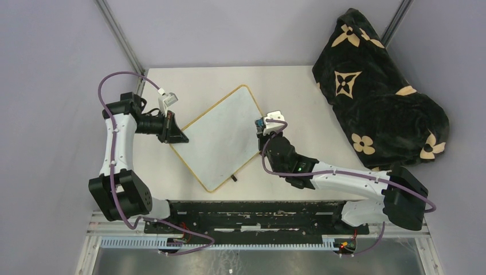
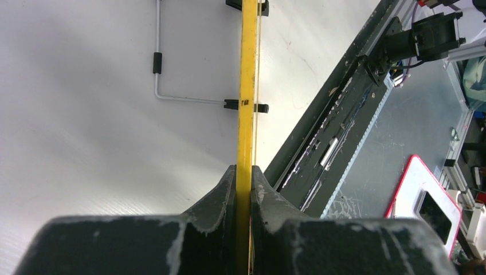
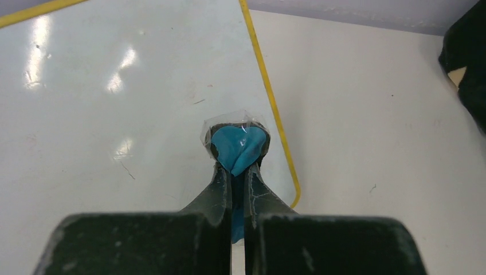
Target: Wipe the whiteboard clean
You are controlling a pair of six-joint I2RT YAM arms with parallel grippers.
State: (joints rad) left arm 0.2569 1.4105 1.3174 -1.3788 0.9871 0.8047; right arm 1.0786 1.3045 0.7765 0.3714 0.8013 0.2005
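Note:
My right gripper is to release the blue wad on the bare table (image 1: 301, 151) between the whiteboard and the black plush bundle. The wad is now over the whiteboard's corner.
The whiteboard (image 1: 220, 134) stands on a wire stand, turned like a diamond in the middle of the table, white with a thin yellow frame and no writing showing. My left gripper (image 1: 181, 136) is shut on its left edge. In the left wrist view the yellow frame (image 2: 247, 86) runs straight out from between the left gripper's (image 2: 243, 175) closed jaws, past a black foot (image 2: 246, 105) and a wire stand (image 2: 172, 97). My right gripper (image 1: 261, 137) is over the board's right corner, shut on a blue wad (image 3: 238, 148) under clear film. That wad is held up above the glossy whiteboard (image 3: 114, 114) just inside the frame (image 3: 269, 97).
A big black plush bundle (image 1: 378, 97) with tan flower shapes fills the back right of the table, and its edge (image 3: 467, 51) shows in the right wrist view. A black rail (image 1: 246, 215) runs along the near edge. Grey walls and metal posts close the back.

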